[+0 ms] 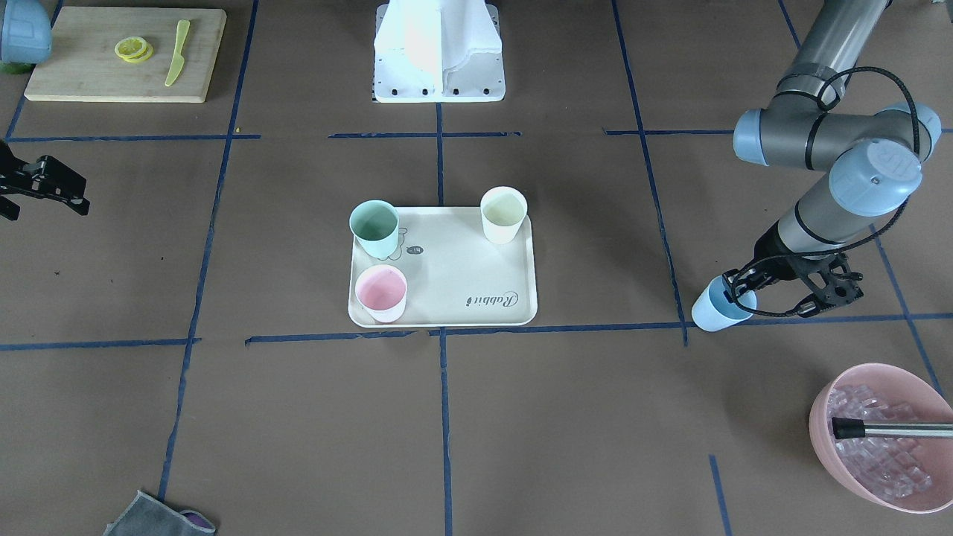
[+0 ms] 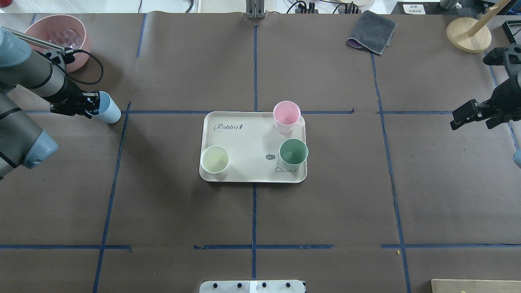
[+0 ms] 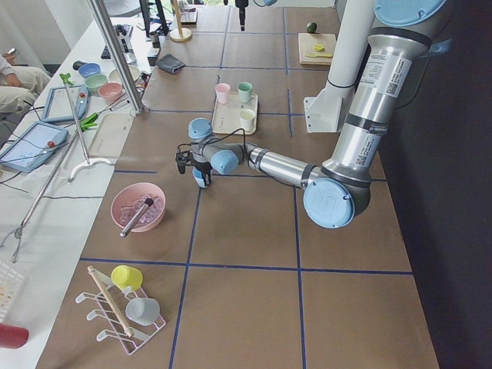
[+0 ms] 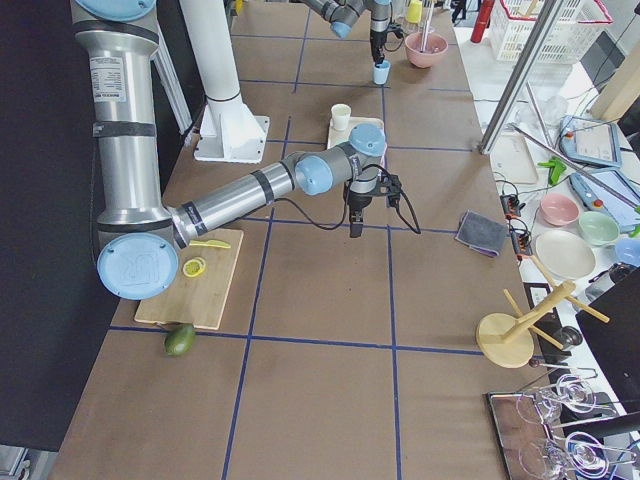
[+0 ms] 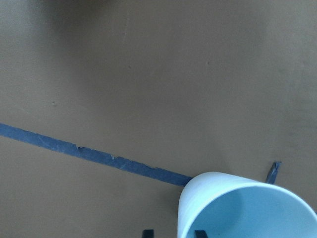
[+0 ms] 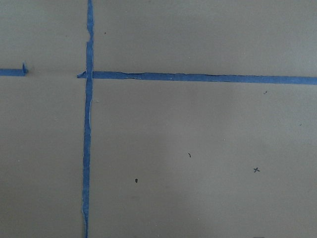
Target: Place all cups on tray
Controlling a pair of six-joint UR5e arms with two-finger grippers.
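The robot's left gripper will let go of the light blue cup on the tray [image 1: 496, 287] between the lettering and the cream-yellow cup.
The cream-beige tray [image 1: 461, 260] [image 2: 248, 142] lies at the table's middle. On it stand the mint green cup [image 1: 374, 227] [image 2: 293, 152], the pale pink cup [image 1: 381, 292] [image 2: 286, 115] and the cream-yellow cup [image 1: 503, 214] [image 2: 215, 160]. The light blue cup [image 1: 711, 309] [image 2: 109, 109] [image 5: 237, 208] is off the tray, far to the robot's left and tilted. My left gripper [image 1: 737, 294] [image 2: 94, 106] is still open around its rim, one finger inside and one outside. My right gripper [image 1: 45, 190] [image 2: 468, 116] is open and empty, far to the right of the tray.
A pink bowl with ice cubes [image 1: 886, 439] [image 2: 57, 34] and a metal tool in it stands behind the left gripper. A wooden cutting board [image 1: 126, 52] with lemon slices and a knife, a grey cloth [image 2: 372, 26] and a wooden stand [image 2: 468, 34] sit at the table's edges.
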